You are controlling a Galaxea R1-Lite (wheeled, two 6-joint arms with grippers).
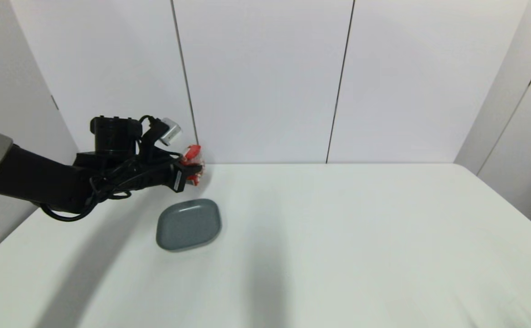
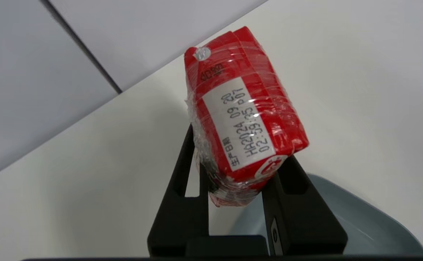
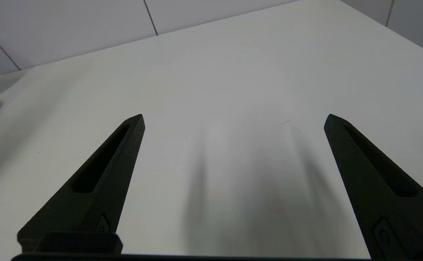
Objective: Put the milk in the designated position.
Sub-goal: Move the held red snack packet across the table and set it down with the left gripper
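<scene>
I need to use my left gripper to let go of the milk on the white table (image 1: pixel 140 234), close beside the grey plate, on the side where my arm is.
The milk (image 1: pixel 193 159) is a small red-and-white carton wrapped in clear film, held in the air above the far left of the table. My left gripper (image 1: pixel 191 170) is shut on the milk, and in the left wrist view the carton (image 2: pixel 242 119) sits tilted between the two black fingers (image 2: pixel 182 192), its date label facing the camera. It hangs just beyond the far edge of the grey plate (image 1: pixel 188 224). My right gripper (image 3: pixel 233 121) stands open over bare white tabletop with nothing between its fingers; the right arm does not show in the head view.
The grey rounded-square plate (image 2: pixel 360 224) lies on the left half of the white table (image 1: pixel 361 237), below the held carton. White wall panels (image 1: pixel 265 77) rise right behind the table's far edge.
</scene>
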